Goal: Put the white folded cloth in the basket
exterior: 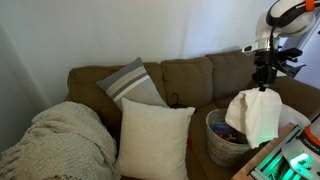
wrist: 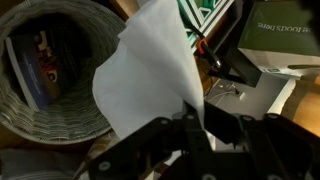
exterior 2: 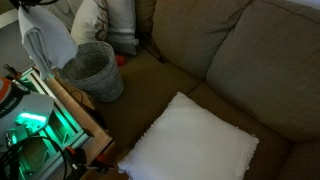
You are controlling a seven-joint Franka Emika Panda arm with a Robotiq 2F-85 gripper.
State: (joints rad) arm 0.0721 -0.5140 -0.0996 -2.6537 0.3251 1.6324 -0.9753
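Observation:
My gripper has the white cloth to put down. I will release it beside the dark items inside the grey basket (exterior: pixel 239 130) (wrist: pixel 92 82), on the part toward the cabinet.
The white cloth (exterior: pixel 256 114) hangs unfolded from my gripper (exterior: pixel 264 84), which is shut on its top edge. It dangles just above and beside the grey basket (exterior: pixel 222 146) on the brown sofa. In an exterior view the cloth (exterior 2: pixel 47 45) hangs at the left of the basket (exterior 2: pixel 96 70). In the wrist view the cloth (wrist: pixel 150 75) drapes down from my gripper (wrist: pixel 198 122) over the basket's right rim (wrist: pixel 50 122); the basket holds dark items.
A cream pillow (exterior: pixel 153 138) and a grey striped pillow (exterior: pixel 133 83) lie on the sofa, with a knit blanket (exterior: pixel 60 140) at one end. My base with green lights (exterior 2: pixel 35 125) stands beside the basket. A large white pillow (exterior 2: pixel 190 142) lies on the seat.

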